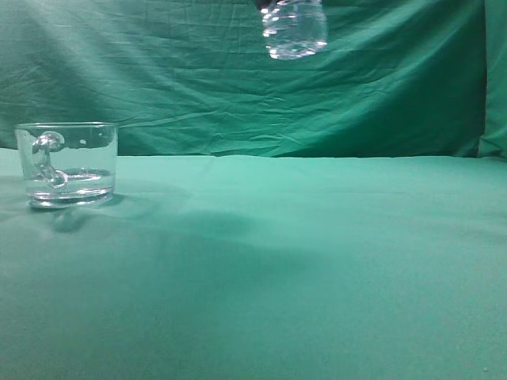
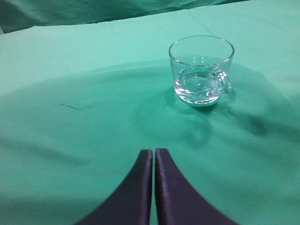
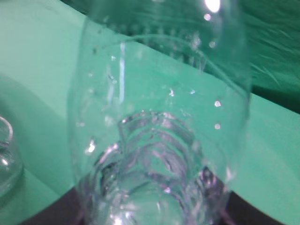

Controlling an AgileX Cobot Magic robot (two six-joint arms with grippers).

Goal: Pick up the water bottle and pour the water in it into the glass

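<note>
My right gripper will stand the water bottle on the open green cloth far across from the glass (image 1: 397, 197).
The glass (image 1: 67, 165) stands on the green cloth at the far left and holds a little water (image 1: 70, 177); its handle faces the exterior camera. It also shows in the left wrist view (image 2: 201, 70), ahead and right of my left gripper (image 2: 153, 151), which is shut and empty. The water bottle (image 1: 294, 30) hangs high at the top middle, only its ribbed lower part in view. In the right wrist view the bottle (image 3: 159, 126) fills the frame, held between my right gripper's dark fingers (image 3: 154, 215). The glass's edge (image 3: 7, 159) shows at the far left there.
Green cloth (image 1: 317, 261) covers the table and hangs as a backdrop (image 1: 198, 79) behind it.
</note>
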